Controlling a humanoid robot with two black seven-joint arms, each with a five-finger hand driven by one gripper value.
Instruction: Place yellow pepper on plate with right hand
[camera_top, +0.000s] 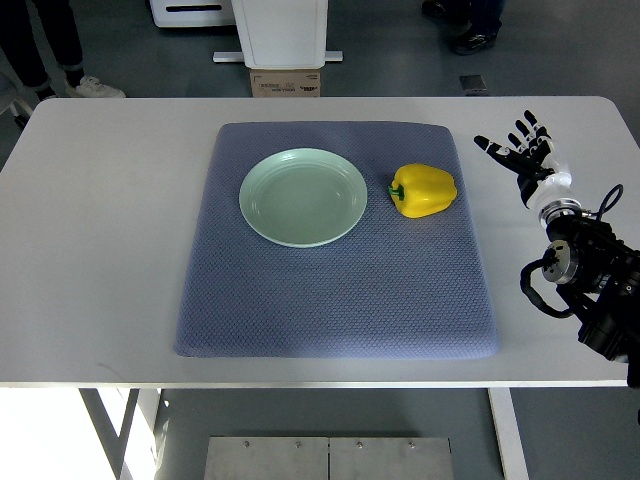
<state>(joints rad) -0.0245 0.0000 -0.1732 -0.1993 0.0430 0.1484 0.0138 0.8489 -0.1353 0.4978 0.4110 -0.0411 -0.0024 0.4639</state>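
Observation:
Next, my right gripper moves to the yellow pepper and closes around its body (428, 190), coming from the end that is opposite the green stem.
A yellow pepper (424, 190) with a green stem lies on its side on the blue mat (335, 290), just right of a pale green plate (303, 196). The plate holds nothing. My right hand (520, 148) is over the bare table to the right of the mat, well right of the pepper. Its fingers are spread and hold nothing. Its arm comes in from the right edge. The left arm does not show.
The white table (100, 250) carries the mat in its middle. Beyond the far edge stand a white machine base (280, 35) and a cardboard box (286, 84). People's feet show at the top left and top right.

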